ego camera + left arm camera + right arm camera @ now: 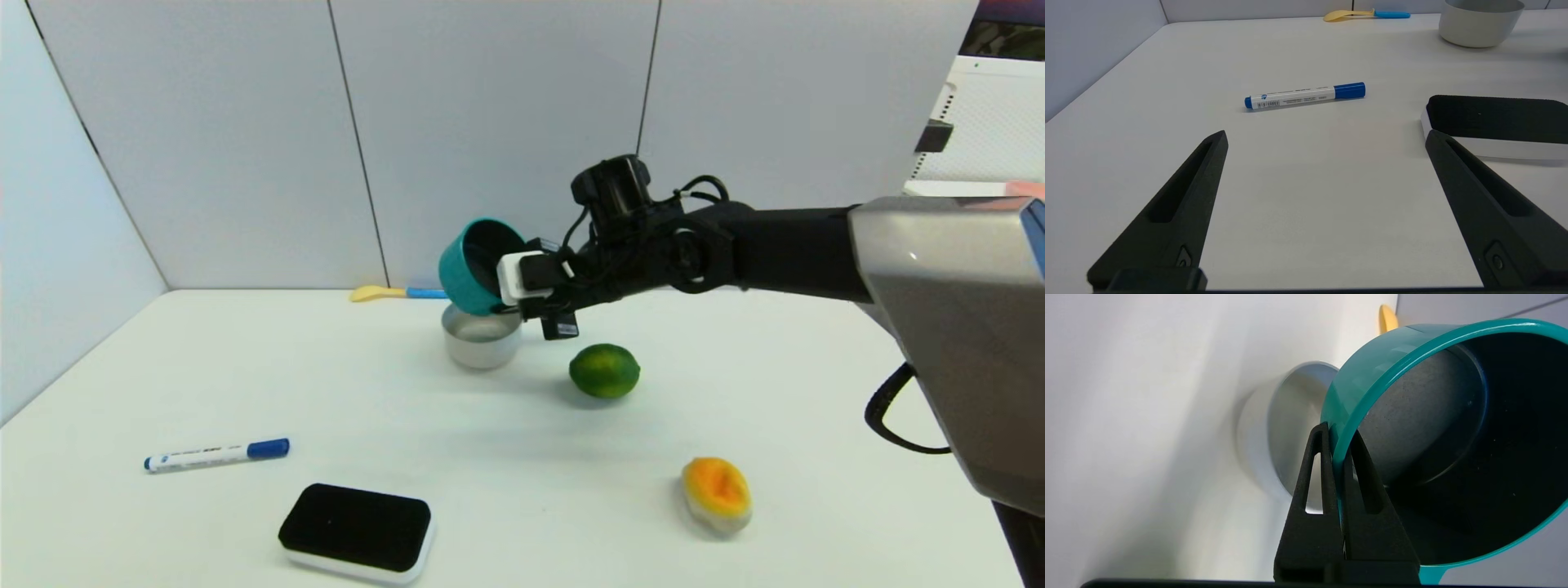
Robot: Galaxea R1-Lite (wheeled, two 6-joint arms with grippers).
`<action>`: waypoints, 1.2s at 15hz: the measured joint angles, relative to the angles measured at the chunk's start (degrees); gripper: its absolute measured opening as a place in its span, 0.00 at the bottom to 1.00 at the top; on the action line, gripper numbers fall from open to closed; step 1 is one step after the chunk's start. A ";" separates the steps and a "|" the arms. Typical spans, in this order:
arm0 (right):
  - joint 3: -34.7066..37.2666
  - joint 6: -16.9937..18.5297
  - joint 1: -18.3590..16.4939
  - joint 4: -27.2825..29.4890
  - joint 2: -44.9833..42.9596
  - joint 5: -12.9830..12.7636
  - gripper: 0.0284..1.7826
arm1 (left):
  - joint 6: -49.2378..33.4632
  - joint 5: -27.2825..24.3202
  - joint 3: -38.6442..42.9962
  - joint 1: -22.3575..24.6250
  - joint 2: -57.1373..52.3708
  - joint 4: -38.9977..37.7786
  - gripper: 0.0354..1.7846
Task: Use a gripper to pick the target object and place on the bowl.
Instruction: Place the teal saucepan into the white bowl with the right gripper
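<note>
Next, my right gripper lets go of the teal saucepan in the opening of the off-white bowl (478, 327) (1305, 431), close to the green lime.
My right gripper (1337, 433) is shut on the rim of the teal saucepan (467, 269), one finger outside and one inside the black interior (1453, 457). It holds the pan tilted on its side in the air, just above the off-white bowl (482, 339), which stands at the back middle of the table. In the right wrist view the bowl (1286, 428) lies just behind the pan. The pan's handle is mostly hidden. My left gripper (1327, 139) is open and empty, low over the table's front left; it does not show in the head view.
A green lime (604, 370) lies right of the bowl. An orange melon piece (716, 492) is at front right. A blue marker (216, 454) and a black eraser (357, 529) lie at front left. A yellow and blue spoon (396, 292) lies by the back wall.
</note>
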 joint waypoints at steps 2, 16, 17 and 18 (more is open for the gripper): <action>-0.11 -0.26 0.27 -0.39 0.89 -0.23 0.03 | 0.00 0.00 0.00 0.00 0.00 0.00 0.96; -0.20 -0.54 0.49 1.02 2.23 -7.45 0.03 | 0.02 0.00 0.00 0.00 0.00 0.00 0.96; -0.20 -0.48 0.50 1.12 2.21 -7.42 0.03 | 0.02 0.02 0.00 0.00 0.00 0.00 0.96; -0.20 -0.50 0.57 1.23 2.13 -7.45 0.03 | 0.02 0.02 0.00 0.00 0.00 0.00 0.96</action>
